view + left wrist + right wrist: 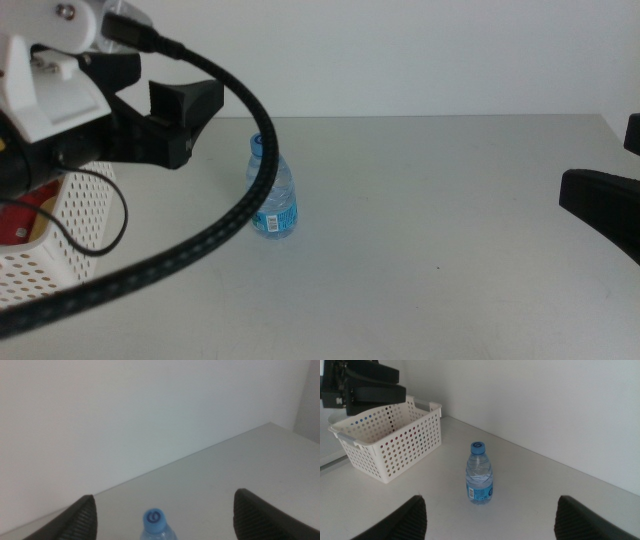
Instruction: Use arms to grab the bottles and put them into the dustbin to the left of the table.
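Next, my left gripper grips the clear water bottle on the upper body (283, 182) (159, 535), between its blue cap and its blue label.
The clear water bottle (272, 195) with blue cap and label stands upright on the table (430, 200), left of the middle. My left gripper (190, 125) hangs open above the table between the dustbin and the bottle; in its wrist view (165, 495) the blue cap (155, 517) lies between the wide-open jaws. The white perforated dustbin (55, 240) stands at the left edge, with something red (25, 215) inside. My right gripper (600, 160) waits open at the right edge. Its wrist view (491, 499) shows the bottle (480, 477) and dustbin (390, 435). The yellow tea bottle is not clearly visible.
The left arm's thick black ribbed cable (200, 250) sweeps across the front left of the table, in front of the bottle. A thin black wire (115, 215) loops over the dustbin. A white wall runs along the table's back edge (450, 116).
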Controlling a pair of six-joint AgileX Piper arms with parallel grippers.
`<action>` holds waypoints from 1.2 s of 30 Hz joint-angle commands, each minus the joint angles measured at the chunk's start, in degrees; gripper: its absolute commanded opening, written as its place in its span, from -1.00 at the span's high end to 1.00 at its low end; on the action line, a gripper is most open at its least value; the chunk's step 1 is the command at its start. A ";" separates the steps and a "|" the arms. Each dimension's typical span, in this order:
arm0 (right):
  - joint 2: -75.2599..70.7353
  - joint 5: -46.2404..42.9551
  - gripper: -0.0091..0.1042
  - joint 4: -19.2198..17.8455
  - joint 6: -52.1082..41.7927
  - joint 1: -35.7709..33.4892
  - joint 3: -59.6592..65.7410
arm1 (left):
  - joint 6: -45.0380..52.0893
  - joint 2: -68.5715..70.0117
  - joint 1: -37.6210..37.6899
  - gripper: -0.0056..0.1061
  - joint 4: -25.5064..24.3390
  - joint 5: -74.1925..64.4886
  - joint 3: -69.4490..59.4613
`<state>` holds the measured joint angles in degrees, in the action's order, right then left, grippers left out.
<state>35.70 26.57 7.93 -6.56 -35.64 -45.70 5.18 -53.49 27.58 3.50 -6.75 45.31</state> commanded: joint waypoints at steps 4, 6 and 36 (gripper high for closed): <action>-0.02 -4.69 -0.32 -0.15 -0.50 -0.02 -1.88 | 1.19 -2.95 -3.38 -0.77 -2.76 7.70 3.09; -0.02 -4.69 -0.32 -0.15 -0.50 -0.02 -1.88 | 1.19 -4.15 -4.40 -0.77 -2.76 9.76 2.06; -0.02 -4.69 -0.32 -0.15 -0.50 -0.02 -1.88 | -11.19 -29.98 -4.74 -0.77 -11.72 60.52 -17.27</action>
<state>35.70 26.52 7.93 -6.56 -35.64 -45.70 -5.55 -83.62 22.80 -9.25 48.53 25.50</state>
